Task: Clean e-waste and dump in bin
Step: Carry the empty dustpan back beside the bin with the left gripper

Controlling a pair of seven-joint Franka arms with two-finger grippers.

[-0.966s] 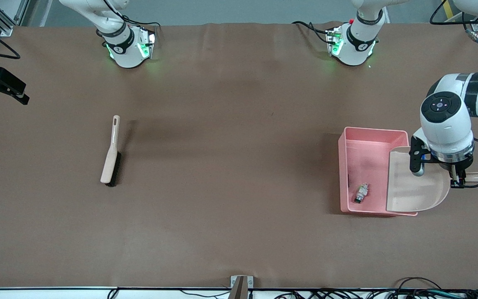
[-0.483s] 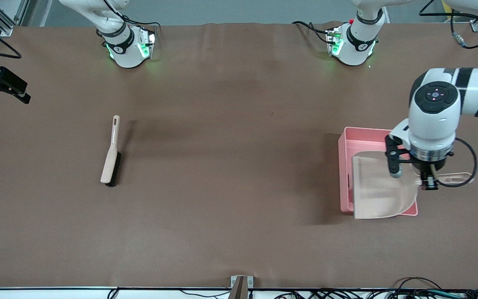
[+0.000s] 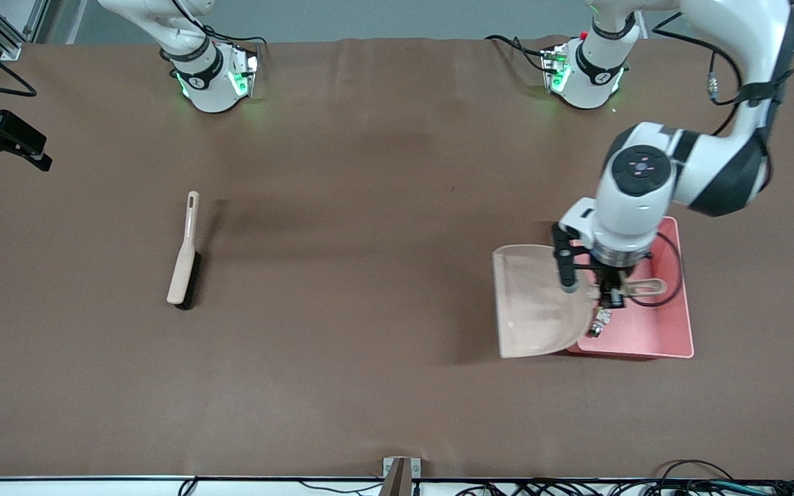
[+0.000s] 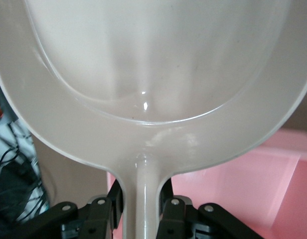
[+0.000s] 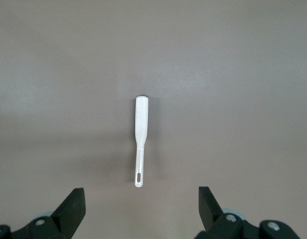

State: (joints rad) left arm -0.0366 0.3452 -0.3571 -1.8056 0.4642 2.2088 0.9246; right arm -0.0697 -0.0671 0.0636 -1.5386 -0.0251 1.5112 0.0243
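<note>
I need to use my left gripper to set the beige dustpan down on the brown table (image 3: 445,271) next to the pink bin, toward the brush.
My left gripper (image 3: 614,295) is shut on the handle of the beige dustpan (image 3: 535,303) and holds it over the pink bin (image 3: 669,331). The pan sticks out past the bin's wall toward the right arm's end. In the left wrist view the fingers (image 4: 176,211) clamp the dustpan's (image 4: 158,74) handle, and the bin (image 4: 253,184) shows below. The white-grey cylindrical component (image 3: 600,322) lies in the bin, beside the pan's edge. The dark ribbed block is hidden. My right gripper (image 5: 141,199) is open and empty, high over the brush (image 5: 140,137).
The beige brush (image 3: 183,258) with black bristles lies on the brown table toward the right arm's end. My right gripper juts in at that end's edge. Cables run along the table's edge nearest the front camera.
My left gripper has carried the dustpan across the bin toward the right arm's end, so the pan now overhangs the bin's wall. The brush has not moved.
</note>
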